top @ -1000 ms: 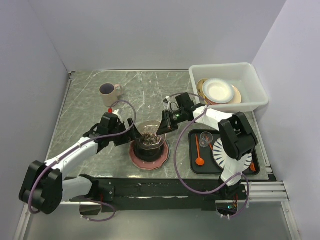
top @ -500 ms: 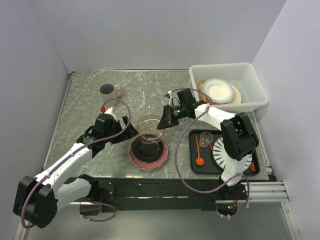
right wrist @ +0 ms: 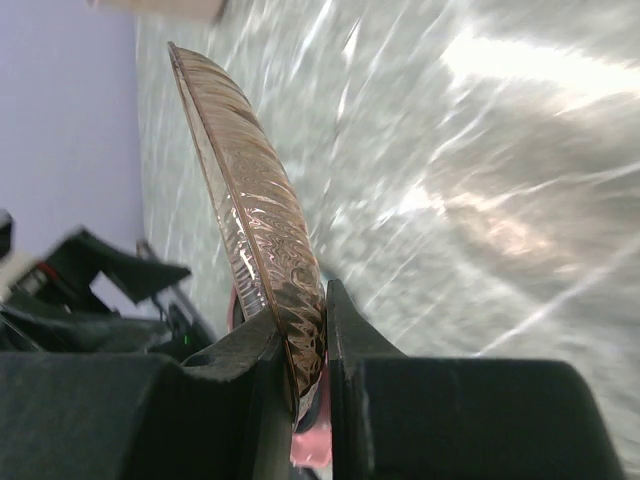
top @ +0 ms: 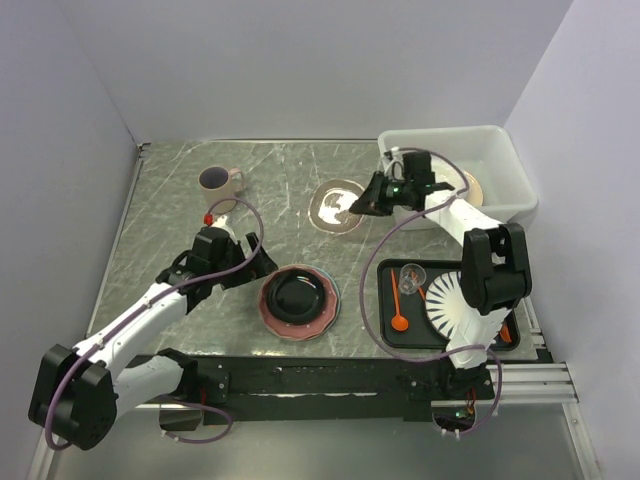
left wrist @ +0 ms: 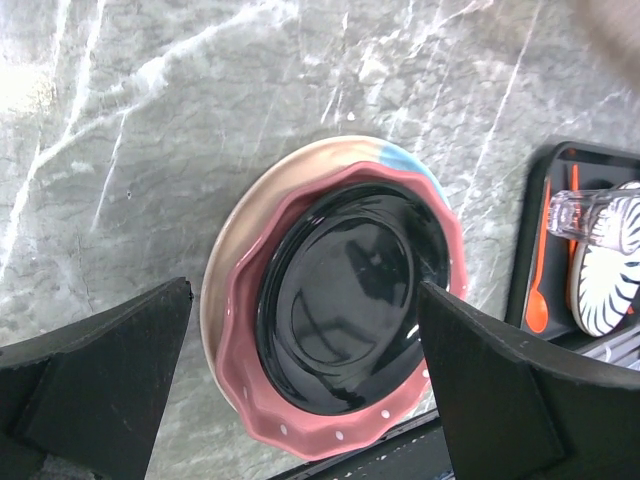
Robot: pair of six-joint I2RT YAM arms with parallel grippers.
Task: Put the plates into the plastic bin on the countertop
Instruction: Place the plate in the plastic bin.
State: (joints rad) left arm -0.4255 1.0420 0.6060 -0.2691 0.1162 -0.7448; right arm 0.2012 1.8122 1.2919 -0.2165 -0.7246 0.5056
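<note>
Next, my right gripper sets the see-through brownish plate free on top of the plates lying inside the plastic bin (top: 436, 181), letting go of it there.
My right gripper (top: 360, 207) is shut on the rim of a see-through brownish plate (top: 335, 206), which hangs tilted above the countertop (top: 170, 215) just left of the plastic bin (top: 500, 150). In the right wrist view the plate's edge (right wrist: 250, 190) is pinched between the fingers (right wrist: 350, 340). A black plate (top: 297, 295) lies on a pink dotted plate (top: 272, 318) near the front; a cream plate (left wrist: 222, 270) shows beneath them. My left gripper (top: 257, 270) stands open at the stack's left, its wide jaws framing the black plate (left wrist: 345, 300).
A mug (top: 220, 181) stands at the back left. A black tray (top: 390, 335) at the front right carries a striped plate (top: 455, 300), an orange spoon (top: 400, 312) and a clear glass (top: 410, 276). An orange plate rim (top: 474, 190) shows inside the bin behind my right arm.
My right gripper lifted the see-through plate off the stack and carried it back and right towards the bin. The black plate now tops the stack. The left arm barely shifted.
</note>
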